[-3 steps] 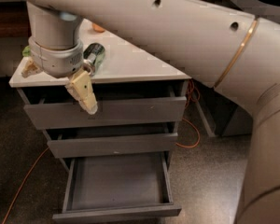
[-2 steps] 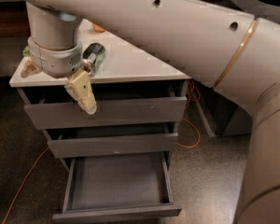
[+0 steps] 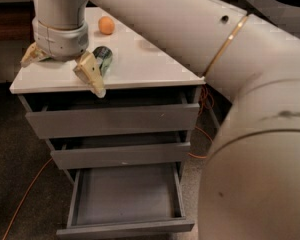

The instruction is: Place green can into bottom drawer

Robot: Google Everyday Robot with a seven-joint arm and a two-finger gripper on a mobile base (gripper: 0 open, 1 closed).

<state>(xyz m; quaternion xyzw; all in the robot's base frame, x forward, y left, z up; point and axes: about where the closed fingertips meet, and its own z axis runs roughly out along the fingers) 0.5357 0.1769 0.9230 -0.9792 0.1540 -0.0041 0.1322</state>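
Observation:
The green can on the white cabinet top is next, and my gripper will go to it and close around the can's body [image 3: 105,63].
The green can [image 3: 104,59] lies on its side on the white cabinet top [image 3: 140,64], near the front edge. My gripper [image 3: 62,76] hangs over the front left of the top with its fingers spread wide and nothing between them. Its right finger [image 3: 90,74] is just left of the can, close to or touching it. The left finger [image 3: 32,55] is near the top's left edge. The bottom drawer [image 3: 125,199] is pulled out, and its shallow grey inside is empty.
An orange ball-like fruit [image 3: 106,25] sits farther back on the cabinet top. The two upper drawers [image 3: 115,121] stand slightly ajar. My large arm [image 3: 250,109] fills the right side of the view. An orange cable [image 3: 20,204] runs over the floor at left.
My gripper has risen a little, so its right fingertip hangs less far below the counter edge. The can stays on the top. The orange fruit has come more fully into view.

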